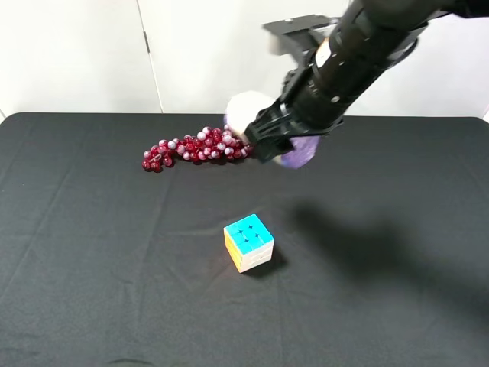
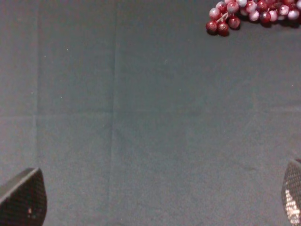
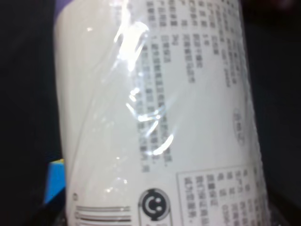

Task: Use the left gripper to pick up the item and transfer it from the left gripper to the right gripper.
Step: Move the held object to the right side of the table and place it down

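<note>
Next, I set the item on the black table at the far edge of the arm's shadow (image 1: 372, 211) with my right gripper. The item is now held just beside the grapes.
The item (image 1: 244, 112), a cream-white cylinder with a purple end (image 1: 302, 153), is held in the air at the back middle, just right of the grapes. My right gripper (image 1: 269, 142) is shut around its middle. In the right wrist view the item's printed label and barcode (image 3: 155, 117) fill the frame, and the fingers are hidden. My left gripper (image 2: 157, 202) is open and empty over bare black cloth. Only its two fingertips (image 2: 23, 200) show, far apart. The left arm is out of the exterior high view.
A bunch of dark red grapes (image 1: 195, 149) lies on the black table (image 1: 92, 267) at the back; it also shows in the left wrist view (image 2: 254, 14). A multicoloured puzzle cube (image 1: 249, 242) sits mid-table. A white wall stands behind.
</note>
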`<state>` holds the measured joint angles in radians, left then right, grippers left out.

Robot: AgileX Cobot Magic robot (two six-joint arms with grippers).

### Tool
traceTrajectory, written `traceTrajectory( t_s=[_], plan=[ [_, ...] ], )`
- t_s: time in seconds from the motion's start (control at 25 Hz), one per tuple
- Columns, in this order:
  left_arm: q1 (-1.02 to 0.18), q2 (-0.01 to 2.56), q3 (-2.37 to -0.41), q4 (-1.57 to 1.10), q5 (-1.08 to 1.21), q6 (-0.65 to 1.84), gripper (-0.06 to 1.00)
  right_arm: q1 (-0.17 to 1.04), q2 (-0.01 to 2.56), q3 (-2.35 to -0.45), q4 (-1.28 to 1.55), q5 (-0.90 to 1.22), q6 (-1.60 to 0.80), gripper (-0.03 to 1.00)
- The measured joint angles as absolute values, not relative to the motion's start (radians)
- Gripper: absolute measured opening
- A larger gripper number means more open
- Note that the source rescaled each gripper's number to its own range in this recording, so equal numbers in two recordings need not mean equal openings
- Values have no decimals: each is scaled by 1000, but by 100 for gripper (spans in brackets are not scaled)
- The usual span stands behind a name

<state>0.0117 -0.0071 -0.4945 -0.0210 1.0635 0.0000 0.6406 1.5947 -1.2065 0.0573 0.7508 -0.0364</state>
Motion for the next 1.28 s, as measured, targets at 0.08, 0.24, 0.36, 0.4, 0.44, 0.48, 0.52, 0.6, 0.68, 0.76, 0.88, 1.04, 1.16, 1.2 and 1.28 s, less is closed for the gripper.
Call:
traceTrajectory(
  t_s=[0.08, 0.24, 0.36, 0.4, 0.44, 0.48, 0.52, 0.6, 0.68, 0.76, 0.88, 1.04, 1.16, 1.2, 1.28],
  plan=[
    [12, -7, -494, -21, 1063, 0, 100, 593, 1595, -1207, 57, 753, -36, 3],
    [12, -7, -494, -21, 1063, 0, 100, 485, 1595, -1207, 56, 765, -36, 3],
    [12, -7, -494, -21, 1063, 0, 100, 400, 1595, -1207, 55, 769, -36, 3],
    [12, -7, -494, -21, 1063, 0, 100, 370, 1595, -1207, 55, 770, -36, 3],
    [12, -7, -494, -21, 1063, 0, 100, 343, 1595, -1207, 54, 771, -36, 3],
    [12, -7, -494, -21, 1063, 0, 100, 321, 1595, -1207, 53, 777, -36, 3],
    [12, -7, -494, -21, 1063, 0, 100, 298, 1595, -1207, 53, 783, -36, 3],
    [12, -7, -494, -21, 1063, 0, 100, 264, 1595, -1200, 52, 791, -36, 3],
    [12, -7, -494, -21, 1063, 0, 100, 239, 1595, -1172, 52, 784, -36, 3],
    [12, -7, -494, -21, 1063, 0, 100, 230, 1595, -1123, 51, 756, -36, 3],
    [12, -7, -494, -21, 1063, 0, 100, 230, 1595, -1027, 52, 709, -36, 3],
    [12, -7, -494, -21, 1063, 0, 100, 230, 1595, -911, 53, 596, -36, 2],
    [12, -7, -494, -21, 1063, 0, 100, 230, 1595, -836, 53, 487, -36, 2],
    [12, -7, -494, -21, 1063, 0, 100, 230, 1595, -815, 53, 446, -36, 2],
    [12, -7, -494, -21, 1063, 0, 100, 230, 1595, -766, 53, 370, -36, 2]
  ],
)
